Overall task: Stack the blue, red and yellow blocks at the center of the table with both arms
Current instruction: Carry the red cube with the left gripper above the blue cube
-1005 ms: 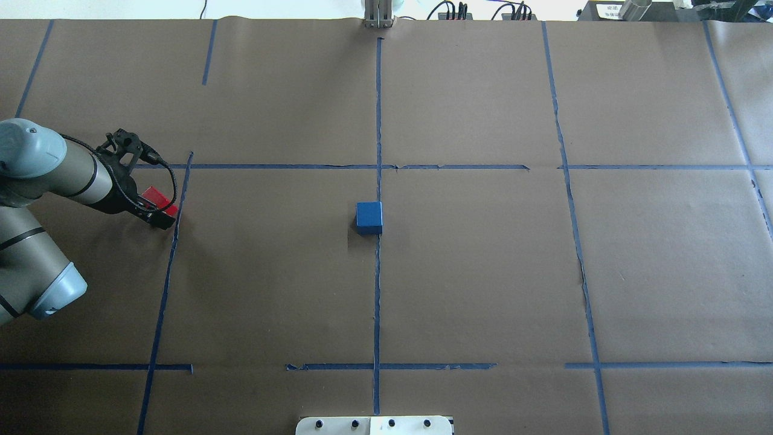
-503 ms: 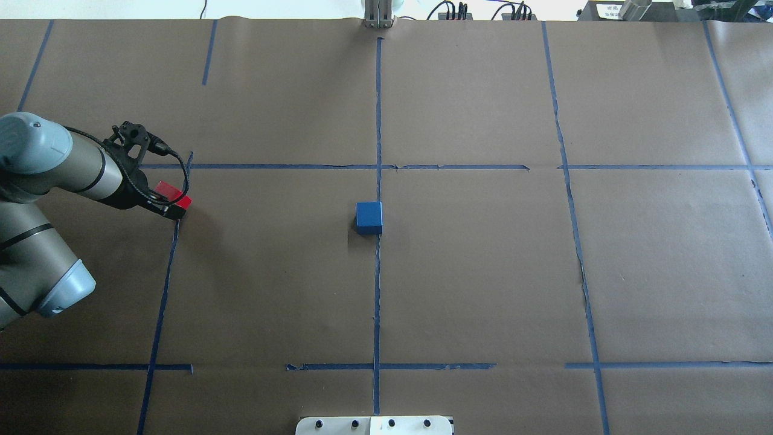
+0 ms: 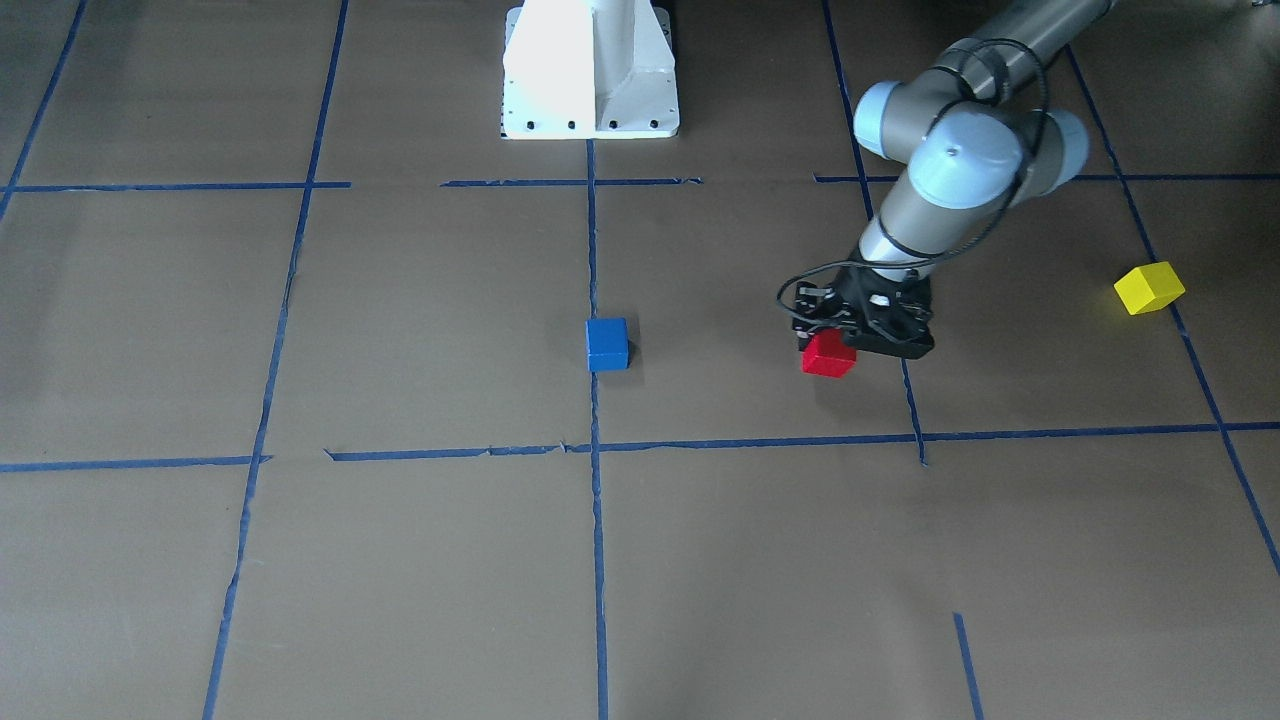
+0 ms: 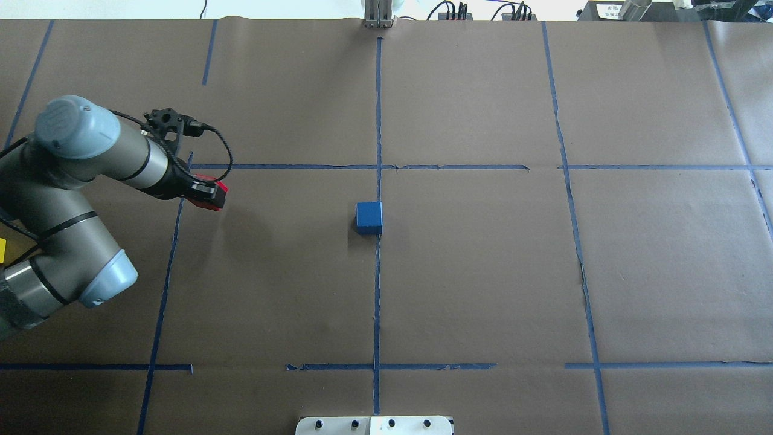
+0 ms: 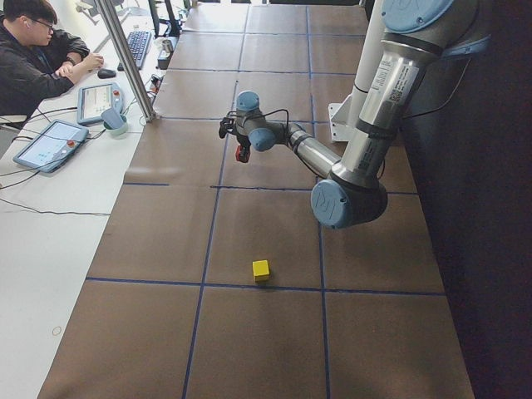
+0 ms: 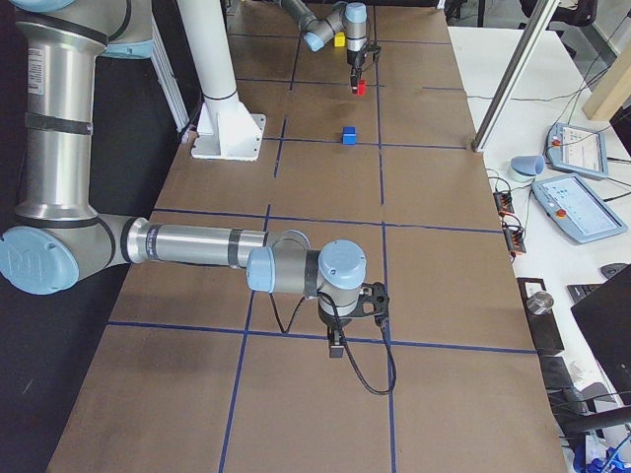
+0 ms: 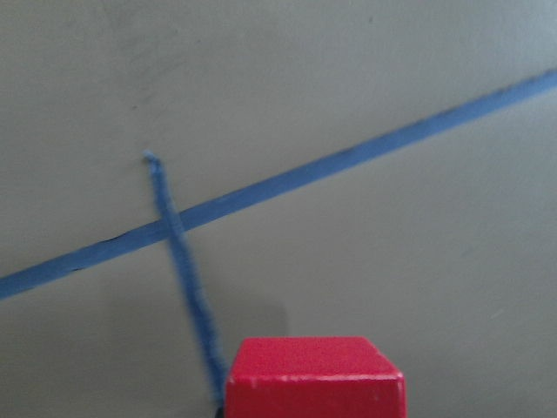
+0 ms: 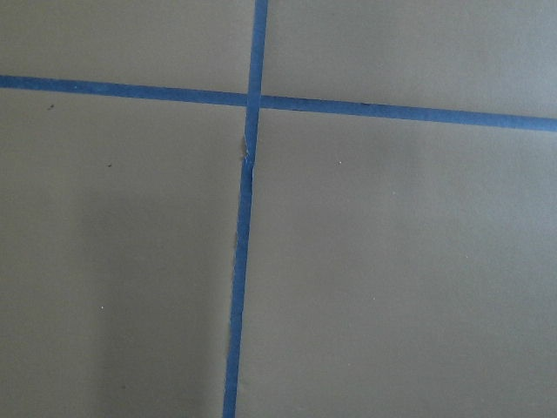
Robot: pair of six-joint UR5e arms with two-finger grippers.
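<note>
I will release the red block from my left gripper on top of the blue block [image 3: 608, 336] at the table's centre.
The blue block [image 4: 369, 217] sits at the table's centre, on the middle tape line; it also shows in the front view [image 3: 607, 344]. My left gripper [image 4: 208, 196] is shut on the red block [image 4: 221, 188] and holds it above the table, to the left of the blue block. In the front view the red block [image 3: 828, 354] hangs under the gripper [image 3: 845, 342]. The left wrist view shows the red block [image 7: 315, 376] at the bottom edge. The yellow block [image 3: 1149, 288] lies on the table far out on my left side. My right gripper [image 6: 337, 345] shows only in the exterior right view; I cannot tell whether it is open or shut.
The white robot base [image 3: 590, 70] stands at the table's near edge. Blue tape lines [image 4: 378, 121] divide the brown paper cover. An operator [image 5: 33, 58] sits at a desk with tablets [image 5: 50, 141] beyond the far edge, next to a metal post [image 5: 125, 58].
My left arm has carried the red block to the right and a little away from me, toward the blue block. The blue block has not moved.
</note>
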